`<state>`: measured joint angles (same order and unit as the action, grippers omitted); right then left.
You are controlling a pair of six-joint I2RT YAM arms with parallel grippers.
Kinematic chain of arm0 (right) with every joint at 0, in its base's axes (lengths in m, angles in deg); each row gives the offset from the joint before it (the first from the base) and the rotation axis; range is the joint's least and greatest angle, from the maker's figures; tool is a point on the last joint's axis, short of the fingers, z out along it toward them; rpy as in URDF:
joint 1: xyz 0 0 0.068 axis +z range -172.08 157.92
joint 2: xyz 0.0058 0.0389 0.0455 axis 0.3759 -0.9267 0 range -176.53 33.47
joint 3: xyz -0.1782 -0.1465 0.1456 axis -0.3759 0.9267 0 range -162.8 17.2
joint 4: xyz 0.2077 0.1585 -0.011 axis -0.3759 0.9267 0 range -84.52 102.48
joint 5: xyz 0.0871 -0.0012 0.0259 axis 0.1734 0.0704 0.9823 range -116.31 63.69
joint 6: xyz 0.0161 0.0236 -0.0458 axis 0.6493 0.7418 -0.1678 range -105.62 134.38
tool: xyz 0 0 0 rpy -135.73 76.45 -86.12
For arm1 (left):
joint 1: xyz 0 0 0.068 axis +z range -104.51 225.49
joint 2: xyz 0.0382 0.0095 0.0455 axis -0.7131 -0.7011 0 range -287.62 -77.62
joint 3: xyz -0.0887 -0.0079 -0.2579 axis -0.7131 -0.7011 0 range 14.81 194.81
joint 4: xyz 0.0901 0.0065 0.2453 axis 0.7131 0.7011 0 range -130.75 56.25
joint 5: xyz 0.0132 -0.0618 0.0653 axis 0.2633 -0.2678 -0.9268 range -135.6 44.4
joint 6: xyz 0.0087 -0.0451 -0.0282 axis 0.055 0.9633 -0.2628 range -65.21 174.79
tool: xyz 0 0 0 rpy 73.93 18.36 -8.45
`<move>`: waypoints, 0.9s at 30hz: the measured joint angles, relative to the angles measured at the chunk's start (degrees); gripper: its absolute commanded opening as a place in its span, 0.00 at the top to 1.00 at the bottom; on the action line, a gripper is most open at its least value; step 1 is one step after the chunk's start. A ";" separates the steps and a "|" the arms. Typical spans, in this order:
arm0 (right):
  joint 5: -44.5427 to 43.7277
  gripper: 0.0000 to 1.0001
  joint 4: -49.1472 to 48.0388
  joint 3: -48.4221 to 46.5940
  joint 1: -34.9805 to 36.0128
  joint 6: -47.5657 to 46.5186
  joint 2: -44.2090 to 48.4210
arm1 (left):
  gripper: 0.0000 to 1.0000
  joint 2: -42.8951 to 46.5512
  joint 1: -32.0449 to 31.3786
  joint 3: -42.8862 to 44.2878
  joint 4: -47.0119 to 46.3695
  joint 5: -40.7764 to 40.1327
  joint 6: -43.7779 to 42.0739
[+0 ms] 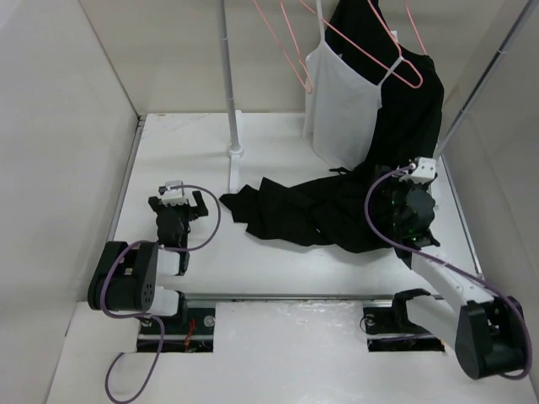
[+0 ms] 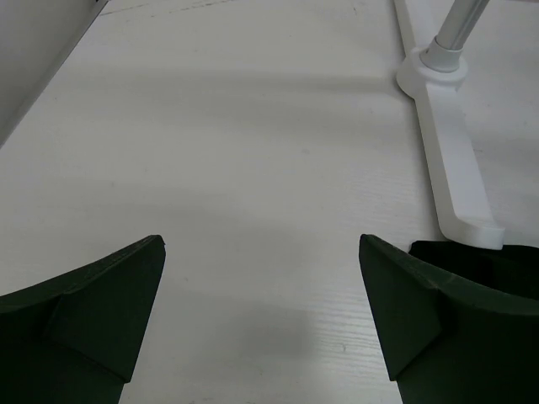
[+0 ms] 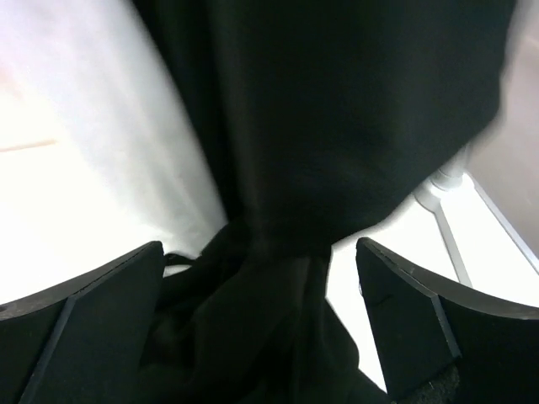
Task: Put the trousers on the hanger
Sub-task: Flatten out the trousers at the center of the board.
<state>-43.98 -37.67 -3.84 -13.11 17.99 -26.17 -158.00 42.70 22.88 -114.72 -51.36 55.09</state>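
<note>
My right gripper is to go next to the black trousers' gathered waistband (image 1: 313, 194), near the middle of the crumpled pile, and close there.
The black trousers (image 1: 307, 210) lie crumpled on the white table, right of the middle. An empty pink wire hanger (image 1: 290, 50) hangs from the rack at the top. My right gripper (image 1: 406, 204) is open over the right end of the trousers. In the right wrist view its jaws (image 3: 261, 278) stand wide apart, with dark trouser fabric (image 3: 253, 345) bunched between and below them. My left gripper (image 1: 187, 202) is open and empty, low over bare table left of the trousers. In the left wrist view (image 2: 261, 278) a corner of the trousers (image 2: 484, 257) shows past the right finger.
A white camisole (image 1: 341, 105) on a second pink hanger (image 1: 379, 50) and a black top (image 1: 417, 101) hang at the back right. The white rack pole and foot (image 1: 233, 151) stand just left of the trousers. A slanted rack leg (image 1: 472, 93) is at the right. Walls enclose the table.
</note>
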 measured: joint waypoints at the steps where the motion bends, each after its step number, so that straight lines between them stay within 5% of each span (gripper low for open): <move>1: 0.70 0.00 3.32 -1.09 0.48 -0.46 1.75 | 0.00 0.00 0.00 0.02 0.00 0.00 0.00; 10: 1.90 0.00 34.86 -20.79 12.48 -2.78 9.03 | 0.00 4.50 0.00 -0.13 1.64 5.88 -2.69; 14: -6.69 0.00 50.64 -29.53 24.39 -2.97 4.04 | 0.00 20.20 -0.96 12.13 27.19 16.02 -16.74; 18: -17.44 0.00 63.76 -37.66 31.71 -2.29 -7.89 | 0.00 23.47 -2.62 33.40 46.84 15.26 -25.00; 22: -14.45 0.00 72.83 -38.45 31.98 -1.99 -12.20 | 0.01 23.12 -2.08 49.22 63.56 10.45 -23.78; 27: -6.73 0.00 78.27 -38.42 31.39 0.94 -10.08 | 0.05 26.18 -1.88 48.85 76.37 13.88 -21.38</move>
<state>-50.72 40.60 -42.27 18.28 18.93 -36.25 -131.81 40.82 71.73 -38.36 -37.48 33.71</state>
